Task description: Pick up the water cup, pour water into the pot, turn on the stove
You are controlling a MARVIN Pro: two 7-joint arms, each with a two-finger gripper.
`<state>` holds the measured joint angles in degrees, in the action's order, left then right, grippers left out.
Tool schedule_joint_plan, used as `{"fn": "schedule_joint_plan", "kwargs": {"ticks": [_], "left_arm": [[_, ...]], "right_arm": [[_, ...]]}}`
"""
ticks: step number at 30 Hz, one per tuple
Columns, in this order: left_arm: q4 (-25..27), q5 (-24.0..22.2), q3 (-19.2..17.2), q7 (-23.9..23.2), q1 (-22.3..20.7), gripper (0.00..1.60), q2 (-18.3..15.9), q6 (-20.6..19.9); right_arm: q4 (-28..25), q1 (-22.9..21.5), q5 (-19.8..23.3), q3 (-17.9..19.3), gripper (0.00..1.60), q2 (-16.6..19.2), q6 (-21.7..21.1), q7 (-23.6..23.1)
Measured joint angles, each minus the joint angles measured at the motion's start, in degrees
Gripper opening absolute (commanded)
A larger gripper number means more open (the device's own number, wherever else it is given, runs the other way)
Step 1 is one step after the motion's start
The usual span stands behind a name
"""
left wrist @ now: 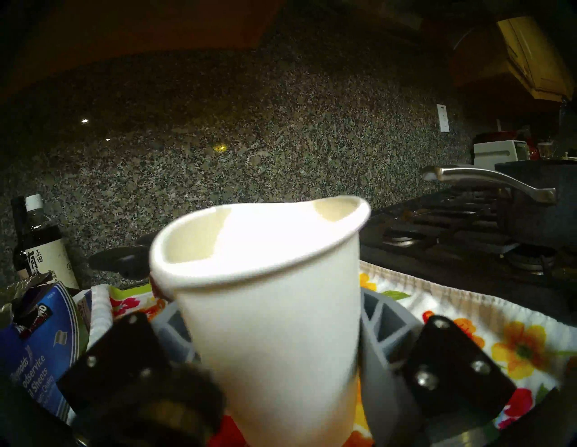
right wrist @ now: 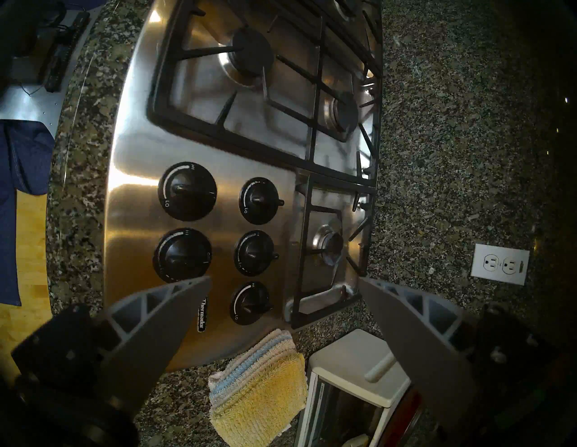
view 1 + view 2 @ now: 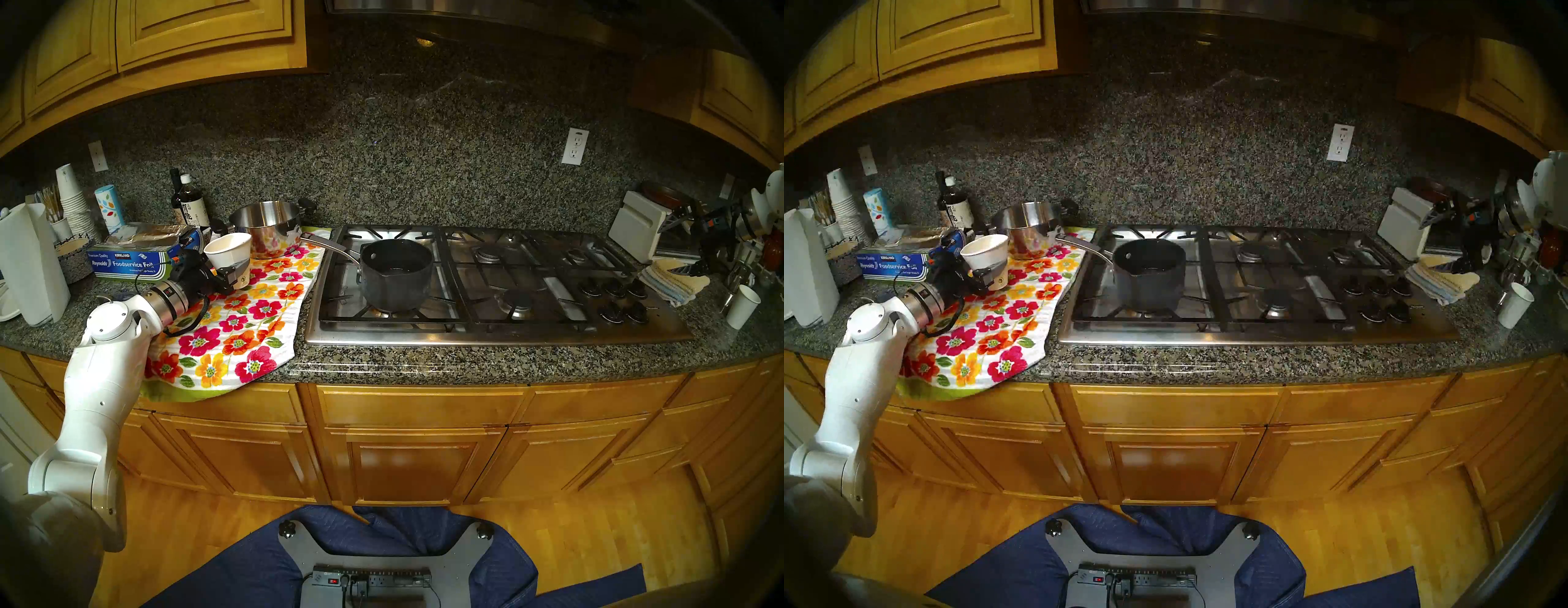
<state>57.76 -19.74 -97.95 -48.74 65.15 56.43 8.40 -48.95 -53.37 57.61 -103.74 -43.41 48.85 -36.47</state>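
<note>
The water cup, still held tilted above the floral towel, will go down on the floral towel (image 3: 236, 299) in front of the shiny steel pot, set there by my left gripper.
My left gripper (image 3: 234, 273) is shut on the water cup (image 3: 228, 251), a white paper cup held a little tilted above the floral towel, left of the stove (image 3: 500, 336). In the left wrist view the cup (image 1: 274, 296) fills the middle, its rim squeezed oval between the grey fingers (image 1: 379, 337). The pot (image 3: 396, 271), dark with a long metal handle, stands on the front left burner. My right gripper (image 2: 285, 278) hangs open above the stove's black knobs (image 2: 218, 243), holding nothing.
A shiny steel pot (image 3: 265, 225) stands behind the cup on the floral towel (image 3: 237, 335). A foil box (image 3: 135, 257), bottles (image 3: 186, 204) and stacked cups (image 3: 74, 204) crowd the left. At the right are folded cloths (image 3: 674, 280), a toaster oven (image 3: 636, 225) and a small white cup (image 3: 742, 305).
</note>
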Motion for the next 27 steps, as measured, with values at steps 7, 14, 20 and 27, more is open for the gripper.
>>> {"fn": "schedule_joint_plan", "kwargs": {"ticks": [7, 14, 20, 27], "left_arm": [[0.92, -0.29, -0.87, 0.32, 1.35, 0.75, 0.02, 0.35], [0.69, -1.59, -1.96, -0.13, 1.76, 0.75, 0.47, 0.76], [1.13, -1.97, -2.41, -1.01, 2.62, 0.73, 0.44, 1.07], [2.91, -1.85, -2.44, -1.53, 4.29, 0.75, 0.23, 1.01]], "right_arm": [[0.00, 0.00, 0.00, 0.00, 1.60, 0.00, 0.00, 0.03], [0.00, 0.01, 0.00, 0.00, 1.60, 0.00, 0.00, 0.02], [0.00, 0.01, 0.00, 0.00, 1.60, 0.00, 0.00, 0.02], [0.00, 0.01, 0.00, 0.00, 1.60, 0.00, 0.00, 0.01]]}}
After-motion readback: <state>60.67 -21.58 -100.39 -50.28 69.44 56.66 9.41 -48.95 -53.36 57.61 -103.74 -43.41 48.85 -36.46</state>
